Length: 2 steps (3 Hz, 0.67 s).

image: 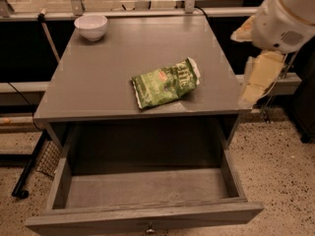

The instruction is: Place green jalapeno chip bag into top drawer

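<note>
Next, I close my gripper at the green jalapeno chip bag's end farther from the white bowl (187, 74).
The green jalapeno chip bag (165, 82) lies flat on the grey table top (108, 68), right of the middle and near the front edge. The top drawer (142, 188) is pulled out wide below the table top, and its inside shows nothing in it. My arm (285, 16) comes in from the upper right. My gripper (258, 77) hangs as a cream-coloured part beside the table's right edge, right of the bag and not touching it.
A white bowl (91, 26) stands at the table's back left corner. A metal rail (147, 4) with posts runs behind the table. A black stand foot (27, 173) and a mesh object lie on the speckled floor at left.
</note>
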Available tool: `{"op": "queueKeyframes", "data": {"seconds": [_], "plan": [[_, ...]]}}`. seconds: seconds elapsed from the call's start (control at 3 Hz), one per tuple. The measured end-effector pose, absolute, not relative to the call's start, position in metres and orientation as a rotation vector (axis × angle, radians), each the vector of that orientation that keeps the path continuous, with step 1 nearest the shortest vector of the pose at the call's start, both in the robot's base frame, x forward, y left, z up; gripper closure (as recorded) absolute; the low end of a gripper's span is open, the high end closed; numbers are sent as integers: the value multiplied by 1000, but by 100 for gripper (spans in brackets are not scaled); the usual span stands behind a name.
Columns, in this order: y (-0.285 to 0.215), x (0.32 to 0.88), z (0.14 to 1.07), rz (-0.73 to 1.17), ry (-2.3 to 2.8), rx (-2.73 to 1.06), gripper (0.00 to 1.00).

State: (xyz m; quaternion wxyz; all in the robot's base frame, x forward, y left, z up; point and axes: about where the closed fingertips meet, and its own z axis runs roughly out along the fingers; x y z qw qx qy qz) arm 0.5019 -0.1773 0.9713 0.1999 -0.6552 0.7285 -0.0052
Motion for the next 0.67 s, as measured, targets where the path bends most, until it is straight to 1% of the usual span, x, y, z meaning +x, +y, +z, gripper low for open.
{"op": "queueKeyframes", "data": {"seconds": [0.33,0.67], "plan": [[-147,540,963,38,1992,-1865,0],[-124,567,949,108,2030,-1826,0]]}}
